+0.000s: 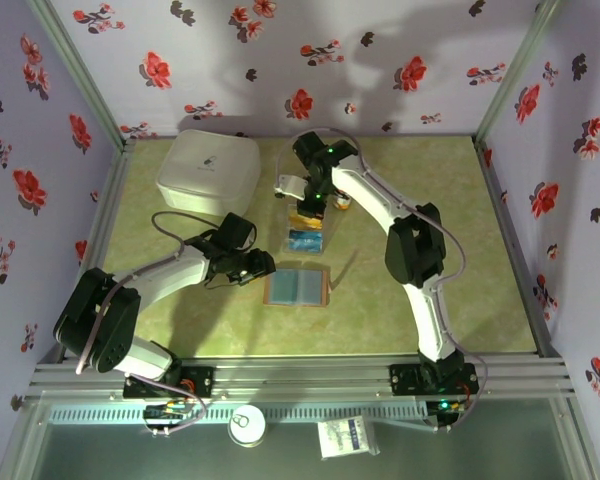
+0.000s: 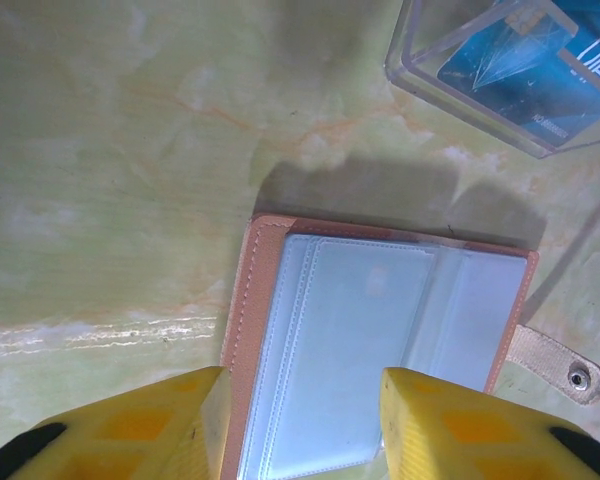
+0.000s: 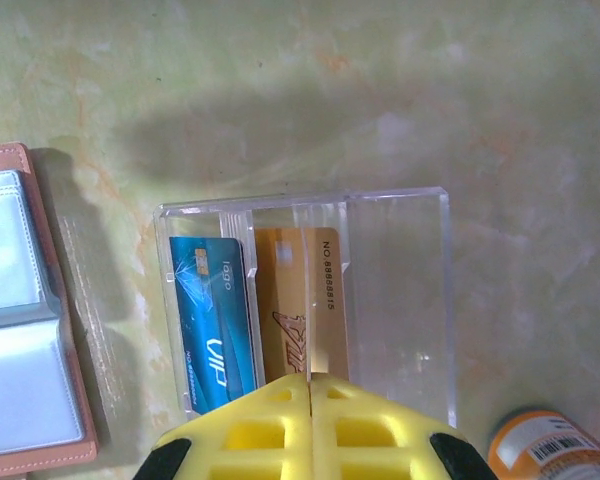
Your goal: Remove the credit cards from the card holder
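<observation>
Next, I close my left gripper at the brown rim (image 2: 246, 335) while my right gripper comes over to turn the card holder's top sleeve, because that sleeve is empty.
The card holder (image 1: 297, 288) lies open and flat on the green table, its brown rim around pale blue-grey sleeves (image 2: 380, 340). My left gripper (image 2: 302, 420) hovers open over its left half, with nothing between the yellow fingers. A blue credit card (image 3: 210, 320) and a tan one (image 3: 325, 300) lie in the clear tray (image 3: 400, 300). My right gripper (image 3: 310, 385) is shut right above the tan card. A thin line runs up from its jaws, and I cannot tell whether it is a card edge or a tray divider.
A large white lidded box (image 1: 208, 170) stands at the back left. An orange bottle (image 3: 555, 450) stands just right of the tray. The card holder's snap strap (image 2: 560, 365) sticks out to one side. Floral walls close in the table.
</observation>
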`<action>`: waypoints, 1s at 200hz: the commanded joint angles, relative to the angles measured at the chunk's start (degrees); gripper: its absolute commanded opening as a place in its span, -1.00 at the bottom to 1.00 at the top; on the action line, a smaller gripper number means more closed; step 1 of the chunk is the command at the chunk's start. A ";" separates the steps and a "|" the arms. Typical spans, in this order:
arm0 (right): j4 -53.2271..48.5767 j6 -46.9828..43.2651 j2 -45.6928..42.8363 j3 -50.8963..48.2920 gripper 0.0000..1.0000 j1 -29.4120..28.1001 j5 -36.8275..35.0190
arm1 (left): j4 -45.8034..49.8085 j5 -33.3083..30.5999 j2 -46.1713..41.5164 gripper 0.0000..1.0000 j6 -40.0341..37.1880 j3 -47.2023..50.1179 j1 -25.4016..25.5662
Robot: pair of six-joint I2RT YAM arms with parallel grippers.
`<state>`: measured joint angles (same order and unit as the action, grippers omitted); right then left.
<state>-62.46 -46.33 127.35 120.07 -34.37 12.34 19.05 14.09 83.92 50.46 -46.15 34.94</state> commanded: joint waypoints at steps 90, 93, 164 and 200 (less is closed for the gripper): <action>-0.77 4.62 1.14 0.14 -0.62 0.70 -0.27 | 0.03 -0.73 1.17 -0.07 -0.35 -0.47 -0.92; -0.26 5.10 0.77 -0.31 -0.60 0.71 -0.41 | 0.09 -0.80 1.27 -0.07 -0.47 -0.62 -0.92; 18.18 28.01 -12.04 -17.36 -0.54 0.25 -1.77 | -0.64 1.44 3.52 -0.20 -2.00 -1.40 -0.93; 30.46 42.04 -20.84 -31.48 -0.55 -1.94 -1.32 | -1.72 2.20 4.36 -0.34 -2.38 -0.56 -0.88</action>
<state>-42.72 -17.85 112.40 96.01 -34.63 11.33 18.02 15.16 87.11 49.52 -46.15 34.44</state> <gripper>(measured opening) 0.225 0.350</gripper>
